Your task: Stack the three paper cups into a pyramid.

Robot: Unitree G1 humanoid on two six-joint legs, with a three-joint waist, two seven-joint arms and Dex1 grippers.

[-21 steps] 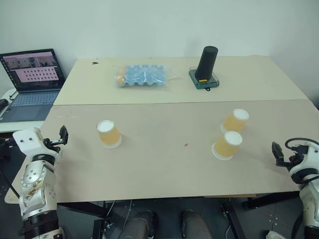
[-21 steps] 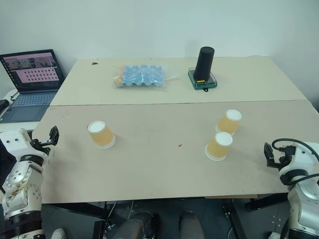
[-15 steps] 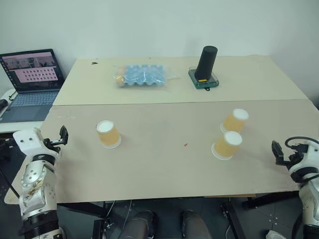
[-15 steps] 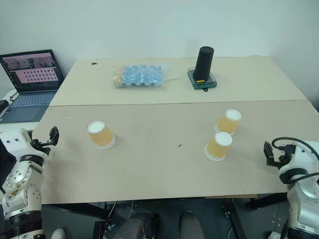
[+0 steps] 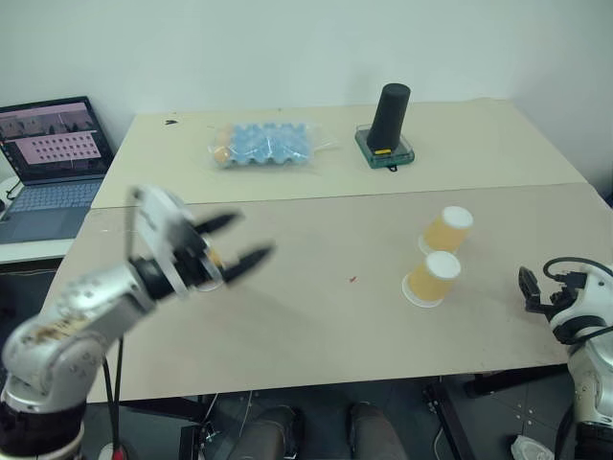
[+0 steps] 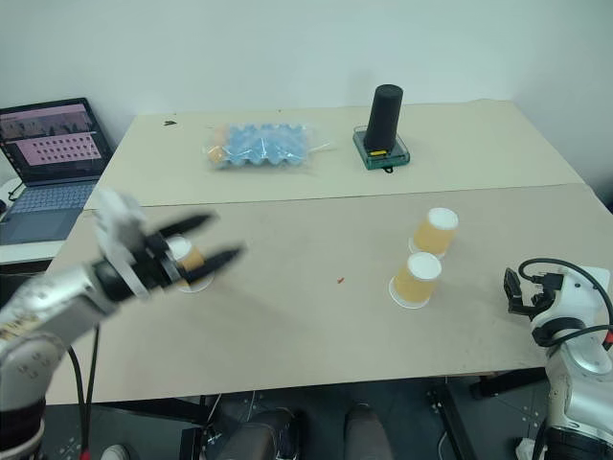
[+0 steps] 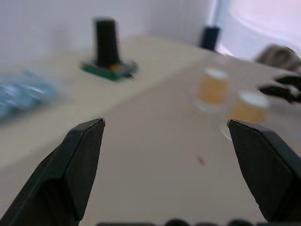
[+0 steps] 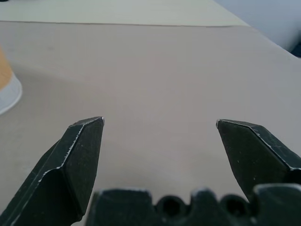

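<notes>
I will close my right gripper on the body of the nearer paper cup (image 5: pixel 433 279) in the close pair, and I will leave the farther paper cup standing.
Three orange-tan paper cups stand upside down on the near table. Two sit close together on the right, one (image 5: pixel 448 228) behind the other (image 5: pixel 433 278). The third cup (image 6: pixel 192 259) is on the left, partly hidden behind my left gripper (image 5: pixel 251 237). That gripper hovers over the table with its fingers spread open and empty, pointing toward the right-hand cups (image 7: pixel 212 88). My right gripper (image 6: pixel 514 292) rests open and empty at the table's right edge, well clear of the cups; the rim of a cup (image 8: pixel 5 87) shows at its side.
On the far table stand a black cylinder (image 5: pixel 389 115) on a green base and a blue egg tray in plastic (image 5: pixel 263 146). A laptop (image 5: pixel 53 144) sits off the far left. A seam runs between the two tabletops.
My left arm has swung up from the table's left edge to over the table by the left cup, now in front of it. The right arm and cups are unchanged.
</notes>
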